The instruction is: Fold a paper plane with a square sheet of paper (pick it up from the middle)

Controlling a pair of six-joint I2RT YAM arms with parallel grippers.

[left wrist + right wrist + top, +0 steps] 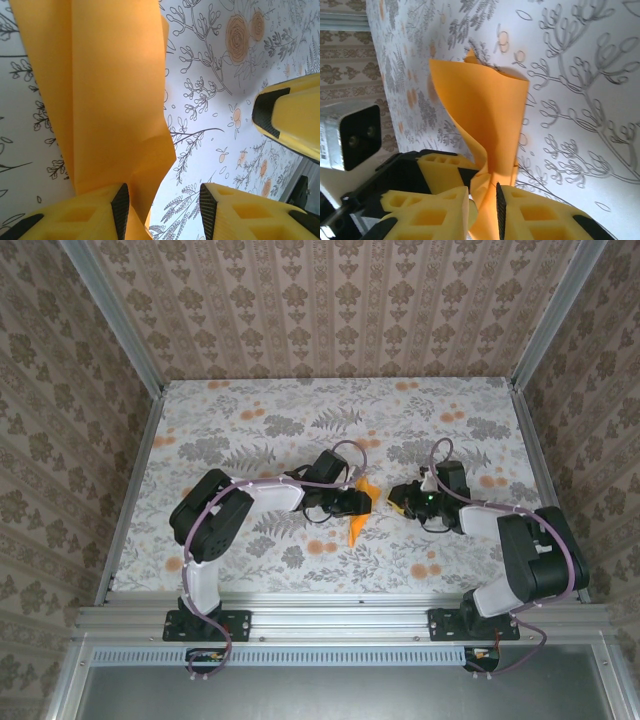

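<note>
The paper plane's far end flares open, so I need to use my right gripper to pinch the fold's middle [491, 175] and hold it while my left gripper works the plane's near end.
The paper plane [358, 524], bright orange paper folded into a narrow creased point, lies mid-table between my two grippers. In the left wrist view it [110, 90] leans against one pad only. My left gripper [162, 200] is open, with a wide bare gap to the other pad. Its tips [366, 496] sit over the plane's middle. In the right wrist view the plane [485, 110] runs down toward the narrow gap of my right gripper [482, 192]. Those jaws stand slightly parted, still short of the fold. The right gripper [398, 504] faces the left one from the right.
The table [250, 420] has a grey floral print with small orange flowers. Aluminium rails [135, 490] and wallpapered walls close it in on three sides. Both arms reach inward from the near edge, their wrists almost touching at the centre.
</note>
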